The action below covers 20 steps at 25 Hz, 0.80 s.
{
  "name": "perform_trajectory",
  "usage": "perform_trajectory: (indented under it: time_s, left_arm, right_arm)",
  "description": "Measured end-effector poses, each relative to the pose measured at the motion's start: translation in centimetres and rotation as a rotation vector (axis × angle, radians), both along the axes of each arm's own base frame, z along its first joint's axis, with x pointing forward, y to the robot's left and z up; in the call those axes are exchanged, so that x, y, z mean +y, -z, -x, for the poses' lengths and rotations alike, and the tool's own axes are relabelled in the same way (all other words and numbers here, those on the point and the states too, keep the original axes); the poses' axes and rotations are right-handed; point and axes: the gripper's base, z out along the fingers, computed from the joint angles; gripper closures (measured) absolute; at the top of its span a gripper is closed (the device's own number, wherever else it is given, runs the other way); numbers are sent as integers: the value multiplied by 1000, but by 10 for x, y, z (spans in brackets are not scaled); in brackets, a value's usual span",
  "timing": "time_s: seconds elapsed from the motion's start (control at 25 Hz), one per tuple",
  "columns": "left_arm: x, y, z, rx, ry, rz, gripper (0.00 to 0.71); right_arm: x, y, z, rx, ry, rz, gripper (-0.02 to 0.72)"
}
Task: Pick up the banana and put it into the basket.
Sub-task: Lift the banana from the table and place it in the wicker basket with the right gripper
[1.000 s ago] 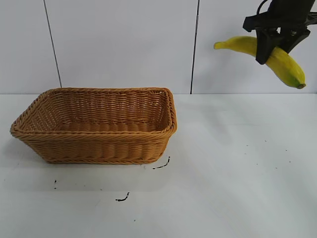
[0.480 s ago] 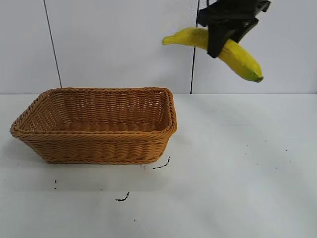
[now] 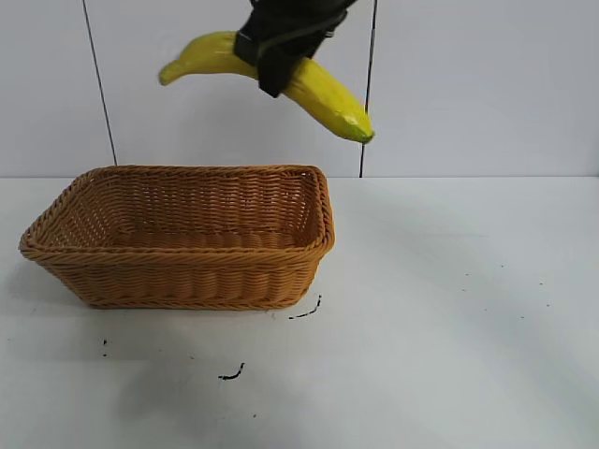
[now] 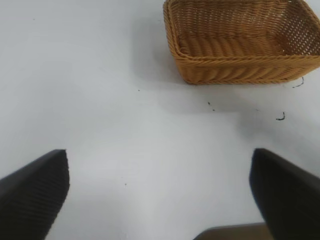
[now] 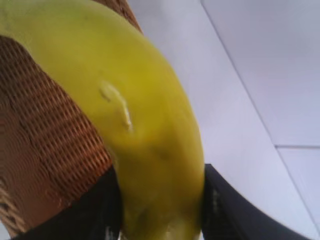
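Next, I let go of the yellow banana with my right gripper on the bottom of the wicker basket, midway point(image 3: 198, 234) along its far side.
My right gripper point(image 3: 276, 67) is shut on the yellow banana point(image 3: 328, 98) at its middle and holds it high in the air above the far right part of the wicker basket point(image 3: 178, 281). The banana's greenish tip points down to the right. In the right wrist view the banana point(image 5: 130, 120) fills the picture between the dark fingers point(image 5: 220, 200), with the basket point(image 5: 45, 145) below it. My left gripper point(image 4: 160, 195) is open and empty over bare table, apart from the basket point(image 4: 240, 70).
The white table point(image 3: 449, 309) carries small black marks point(image 3: 231, 374) in front of the basket. A white panelled wall stands behind.
My right gripper has carried the banana leftward, from the far right of the exterior view to above the basket's right part.
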Motion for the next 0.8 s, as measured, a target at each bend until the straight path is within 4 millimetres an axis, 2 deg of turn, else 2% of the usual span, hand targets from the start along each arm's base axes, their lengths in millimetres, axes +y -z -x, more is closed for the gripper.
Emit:
perform_trajectory:
  time_s: [0.28,0.4,0.8]
  left_arm:
    - [0,0,0,0,0,0,15]
    - [0,0,0,0,0,0,15]
    - [0,0,0,0,0,0,15]
  right_arm:
    - [11,62,-20,-49,-39,78,388]
    - [14,78,-22,-42,-45,85,388]
    - [20,88,-22,-13,-31,12,388]
